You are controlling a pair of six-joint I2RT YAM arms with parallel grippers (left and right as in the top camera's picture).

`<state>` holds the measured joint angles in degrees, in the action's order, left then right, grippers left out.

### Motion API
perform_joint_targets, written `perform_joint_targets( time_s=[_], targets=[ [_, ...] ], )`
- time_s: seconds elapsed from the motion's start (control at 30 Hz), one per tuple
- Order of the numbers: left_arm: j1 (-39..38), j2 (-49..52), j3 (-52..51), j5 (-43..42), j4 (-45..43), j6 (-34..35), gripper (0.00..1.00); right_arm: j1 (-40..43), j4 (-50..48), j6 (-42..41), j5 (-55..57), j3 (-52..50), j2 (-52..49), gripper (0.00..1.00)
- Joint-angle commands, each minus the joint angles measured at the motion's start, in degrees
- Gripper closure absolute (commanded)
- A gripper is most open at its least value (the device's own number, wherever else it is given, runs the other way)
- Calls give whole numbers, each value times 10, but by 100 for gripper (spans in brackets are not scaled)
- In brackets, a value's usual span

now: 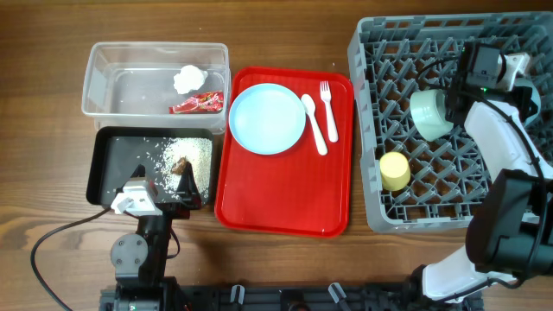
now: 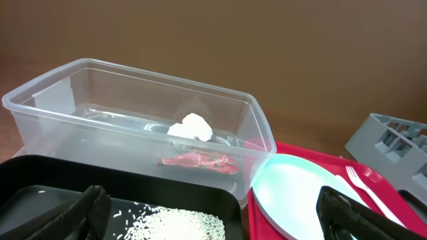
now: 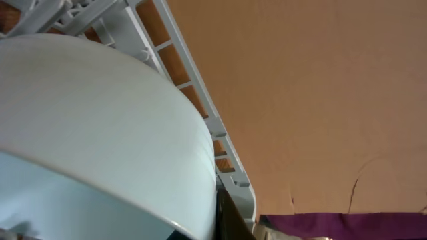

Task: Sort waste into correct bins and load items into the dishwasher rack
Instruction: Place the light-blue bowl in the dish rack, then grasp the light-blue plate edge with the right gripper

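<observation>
My right gripper will set down and release the small blue bowl in the grey rack (image 1: 479, 112) beside the mint green bowl.
The clear tub (image 1: 104, 65) holds the white tissue ball (image 1: 187, 79) and the red wrapper (image 1: 197, 104); both also show in the left wrist view, tissue (image 2: 191, 127) and wrapper (image 2: 200, 161). The black tray (image 1: 108, 177) holds rice (image 1: 186, 151) and brown bits (image 1: 180, 164). My left gripper (image 1: 162, 179) is open and empty above the tray's front, over the rice (image 2: 177, 223). The light blue plate (image 1: 268, 118), spoon (image 1: 314, 123) and fork (image 1: 328, 109) lie on the red tray. My right gripper (image 1: 454, 97) is shut on the light blue bowl (image 1: 429, 115) in the grey rack (image 1: 371, 52), beside the mint green bowl.
The red serving tray (image 1: 285, 203) lies between the black tray and the rack. In the right wrist view the bowl (image 3: 100, 120) fills the frame, with the rack's wall (image 3: 213, 127) beside it. The table is brown wood.
</observation>
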<state>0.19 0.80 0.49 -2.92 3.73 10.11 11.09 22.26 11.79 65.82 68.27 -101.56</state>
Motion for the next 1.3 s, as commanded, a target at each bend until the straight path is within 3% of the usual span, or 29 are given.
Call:
perform_joint_targets(
  time_s=[0.0,0.53,0.77,0.83,1.07,1.27],
  targets=[
    [5,-4,-2,-5,4,-7,0,22,-5,-3,-9,-7,-10,96],
    [5,-4,-2,-5,4,-7,0,-2,-45,24,-41,-7,-9,95],
    [5,-4,-2,-5,4,-7,0,-28,25,3,-42,-7,-9,95],
    [5,-4,-2,-5,4,-7,0,-29,69,-49,-43,-7,-9,88],
    [5,-4,-2,-5,4,-7,0,-118,50,-40,-71,-7,46,51],
    [5,-4,-2,-5,4,-7,0,-242,108,-64,-215,0,135,43]
  ],
)
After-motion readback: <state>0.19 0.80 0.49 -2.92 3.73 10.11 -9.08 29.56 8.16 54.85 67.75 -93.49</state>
